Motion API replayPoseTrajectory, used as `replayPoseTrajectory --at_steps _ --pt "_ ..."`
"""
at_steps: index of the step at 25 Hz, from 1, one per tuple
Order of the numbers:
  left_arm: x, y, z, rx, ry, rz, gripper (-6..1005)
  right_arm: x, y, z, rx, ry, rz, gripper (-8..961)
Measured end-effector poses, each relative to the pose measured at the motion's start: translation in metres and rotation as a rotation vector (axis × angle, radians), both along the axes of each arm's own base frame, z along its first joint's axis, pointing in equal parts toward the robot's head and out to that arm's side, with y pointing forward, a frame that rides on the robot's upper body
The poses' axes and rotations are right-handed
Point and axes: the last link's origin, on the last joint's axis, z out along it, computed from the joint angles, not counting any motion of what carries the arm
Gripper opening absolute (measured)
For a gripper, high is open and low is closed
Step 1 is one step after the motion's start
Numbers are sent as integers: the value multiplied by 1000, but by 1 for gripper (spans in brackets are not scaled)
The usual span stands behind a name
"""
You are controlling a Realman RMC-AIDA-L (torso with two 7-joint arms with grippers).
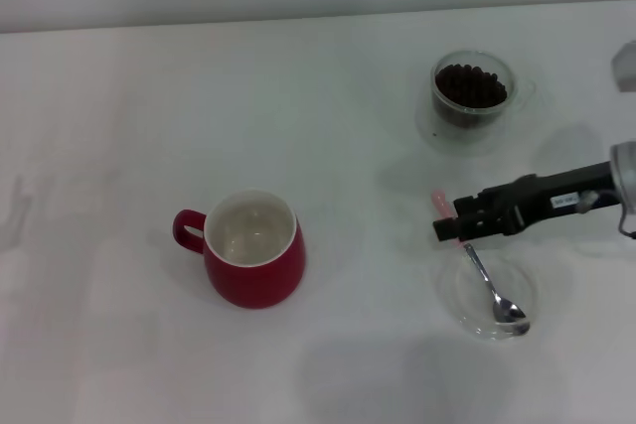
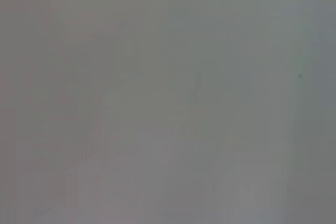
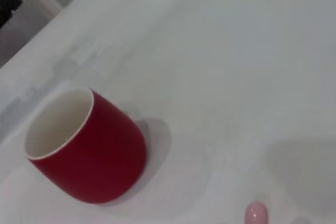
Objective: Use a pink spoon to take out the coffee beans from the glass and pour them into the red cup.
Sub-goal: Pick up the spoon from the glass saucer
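Next, I open my right gripper, which sits low on the spoon's pink handle near the spoon's metal stem, and grip closer to the handle's loose end (image 1: 440,199) before I scoop.
The red cup (image 1: 253,250) stands upright on the white table at centre left, its white inside empty; it also shows in the right wrist view (image 3: 86,148). The glass (image 1: 472,91) with coffee beans (image 1: 471,84) stands at the back right. The pink spoon (image 1: 482,275) lies with its metal bowl in a flat clear dish (image 1: 467,297), and its pink handle end (image 3: 256,214) points toward the glass. My right gripper (image 1: 452,227) reaches in from the right and sits right over the spoon's handle. The left gripper is just in view at the upper left edge of the right wrist view.
The flat clear dish lies near the front right, below the right arm (image 1: 556,198). The table's far edge (image 1: 318,19) runs along the back. The left wrist view shows only a plain grey surface.
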Motion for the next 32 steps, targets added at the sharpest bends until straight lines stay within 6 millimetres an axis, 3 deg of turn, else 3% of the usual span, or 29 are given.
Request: replayPoseTrajectory --at_steps 9,14,19,28,32 --pt "2 1 -2 0 -11 -4 789 -7 9 -2 30 -12 20 850" --pt "5 4 -2 1 -16 -12 789 -11 7 -13 14 -8 22 862" --pt "6 5 -3 0 -18 -14 789 -9 9 -11 14 -23 15 842" --pt "7 6 -2 14 -34 -6 788 -10 11 -9 14 -20 -17 668" --pt "6 6 -2 13 -34 -5 788 -10 11 -11 17 -20 -18 491"
